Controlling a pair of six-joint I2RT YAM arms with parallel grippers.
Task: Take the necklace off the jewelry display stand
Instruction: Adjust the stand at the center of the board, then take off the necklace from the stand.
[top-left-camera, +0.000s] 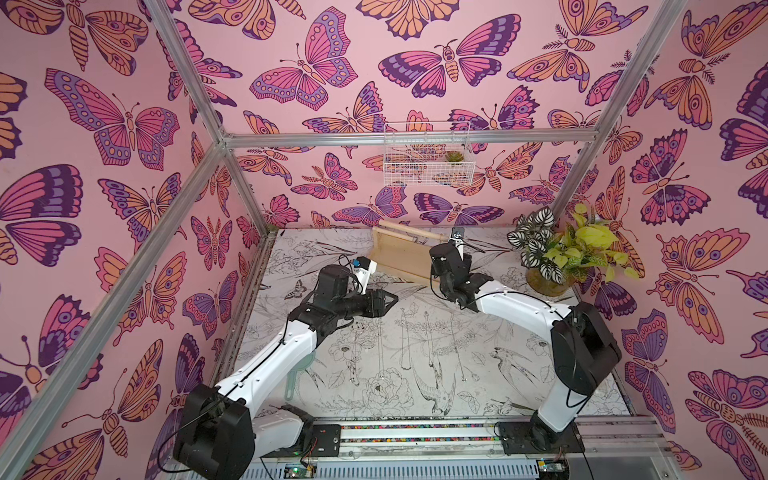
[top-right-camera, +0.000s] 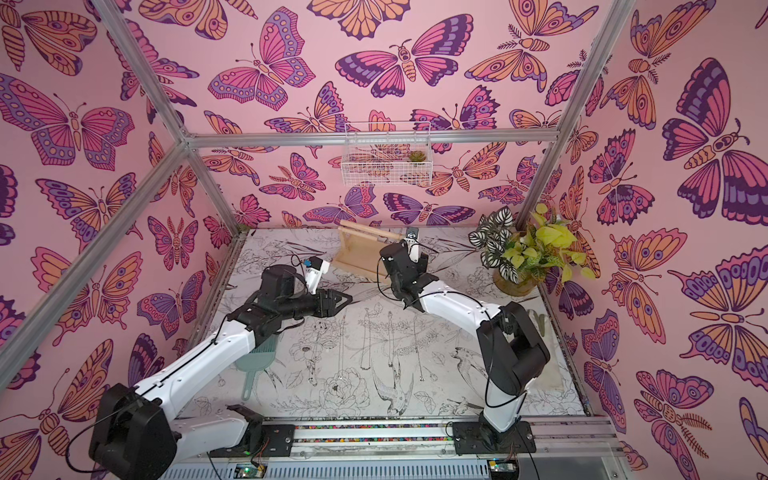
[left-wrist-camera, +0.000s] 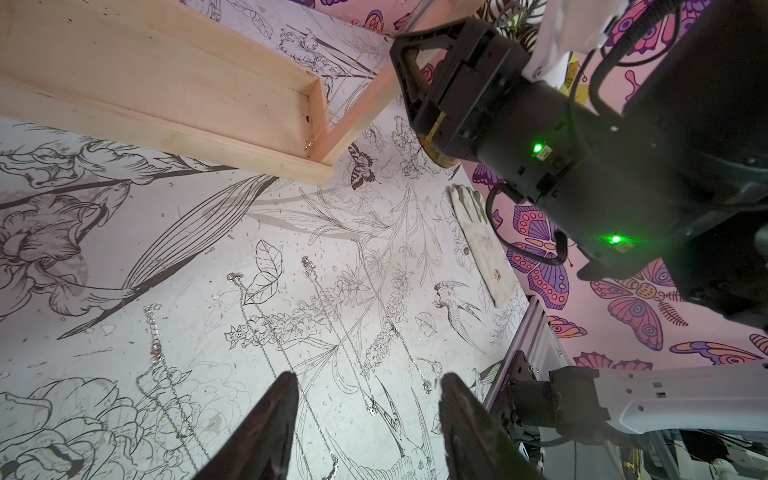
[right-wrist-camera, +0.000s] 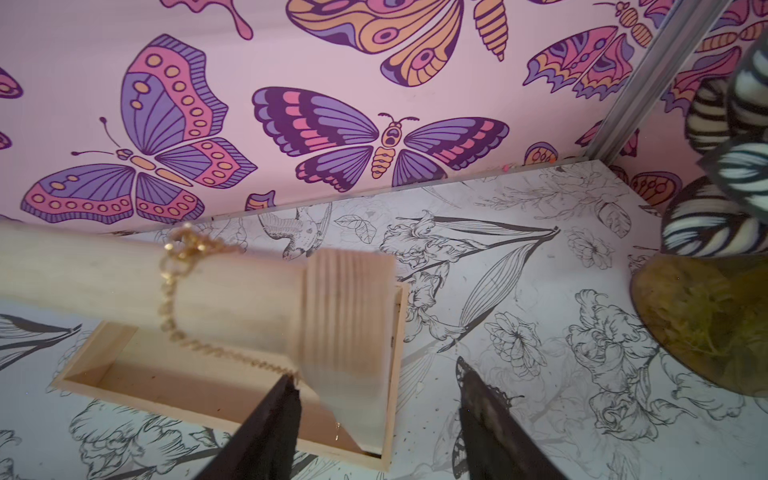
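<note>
Next, my right gripper should straighten the slanted jewelry display stand and shift it to the right; it's too early to pull the gold necklace (top-left-camera: 433, 242) (right-wrist-camera: 228, 352) off the round crossbar.
The jewelry display stand (top-left-camera: 397, 259) (top-right-camera: 359, 259), a pale wooden frame, stands at the back middle of the table. In the right wrist view a gold necklace (right-wrist-camera: 169, 291) loops over its round crossbar (right-wrist-camera: 104, 278) close to the upright (right-wrist-camera: 345, 316). The chain runs down to one fingertip (right-wrist-camera: 286, 384). My right gripper (right-wrist-camera: 378, 380) is open, its jaws standing on either side of that upright. My left gripper (left-wrist-camera: 370, 378) (top-left-camera: 390, 297) is open and holds nothing. It hovers over the table in front of the stand's base (left-wrist-camera: 166, 95).
Several thin silver chains (left-wrist-camera: 270, 328) lie stretched on the printed table. A potted plant (top-left-camera: 552, 253) stands at the back right and a white wire basket (top-left-camera: 428, 160) hangs on the back wall. A teal dustpan (top-right-camera: 257, 361) lies under the left arm, and a white glove (left-wrist-camera: 482, 245) near the right edge.
</note>
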